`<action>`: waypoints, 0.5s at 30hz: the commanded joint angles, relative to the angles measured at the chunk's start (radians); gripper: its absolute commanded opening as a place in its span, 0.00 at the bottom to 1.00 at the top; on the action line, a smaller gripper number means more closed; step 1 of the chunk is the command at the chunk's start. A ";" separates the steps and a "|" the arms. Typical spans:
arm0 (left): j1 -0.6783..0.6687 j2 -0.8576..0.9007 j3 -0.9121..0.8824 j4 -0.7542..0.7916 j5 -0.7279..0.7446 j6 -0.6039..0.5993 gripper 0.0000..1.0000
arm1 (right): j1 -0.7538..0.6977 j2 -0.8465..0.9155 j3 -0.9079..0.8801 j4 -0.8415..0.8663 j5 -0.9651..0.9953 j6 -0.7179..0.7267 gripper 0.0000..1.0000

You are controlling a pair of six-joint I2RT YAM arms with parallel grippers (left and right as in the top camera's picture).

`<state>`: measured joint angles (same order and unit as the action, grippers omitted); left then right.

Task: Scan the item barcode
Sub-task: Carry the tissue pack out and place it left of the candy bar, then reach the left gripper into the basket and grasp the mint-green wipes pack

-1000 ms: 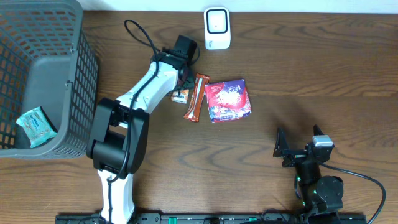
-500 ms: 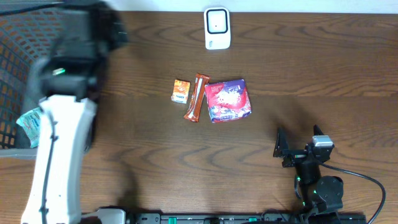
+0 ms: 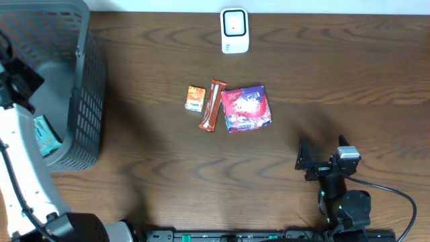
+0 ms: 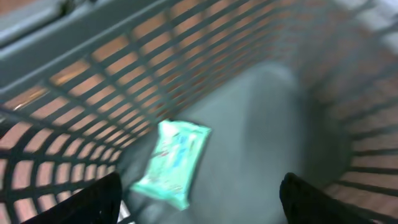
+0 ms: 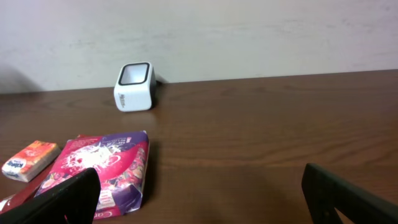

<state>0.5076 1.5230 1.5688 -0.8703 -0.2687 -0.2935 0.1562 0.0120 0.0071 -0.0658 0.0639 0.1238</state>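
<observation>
The middle of the teal pack (image 3: pixel 46 136) (image 4: pixel 173 160) in the grey basket is the next spot my left gripper will go down to, and it should close there.
Three items lie mid-table: a small orange pack (image 3: pixel 195 98), a brown bar (image 3: pixel 212 105) and a red-and-purple packet (image 3: pixel 246 107), the packet (image 5: pixel 99 169) also low left in the right wrist view. The white scanner (image 3: pixel 234 30) stands at the far edge. My left gripper (image 3: pixel 15 79) hangs over the grey basket (image 3: pixel 84 81). It is open (image 4: pixel 200 202), nothing between its fingers, above a teal pack (image 4: pixel 174 160) on the basket floor. My right gripper (image 3: pixel 324 151) rests open and empty near the front right, facing the scanner (image 5: pixel 134 86).
The basket fills the far-left corner, and its mesh wall (image 4: pixel 112 81) stands close around the left gripper. The teal pack (image 3: pixel 46 134) shows partly beside the left arm's white link (image 3: pixel 23 175). A cable (image 3: pixel 396 198) runs from the right gripper.
The left arm has swung from the orange pack at mid-table to the basket at the far left, its jaws wider. The orange pack stays beside the bar. The right arm has not moved.
</observation>
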 commanded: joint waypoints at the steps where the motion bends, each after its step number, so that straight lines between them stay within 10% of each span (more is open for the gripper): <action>1: 0.048 0.039 -0.062 -0.023 -0.013 0.048 0.81 | -0.007 -0.006 -0.002 -0.003 0.002 -0.009 0.99; 15: 0.066 0.228 -0.248 0.099 -0.014 0.118 0.82 | -0.007 -0.006 -0.002 -0.003 0.002 -0.009 0.99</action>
<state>0.5705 1.7145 1.3224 -0.7883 -0.2684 -0.1967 0.1562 0.0120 0.0071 -0.0658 0.0639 0.1238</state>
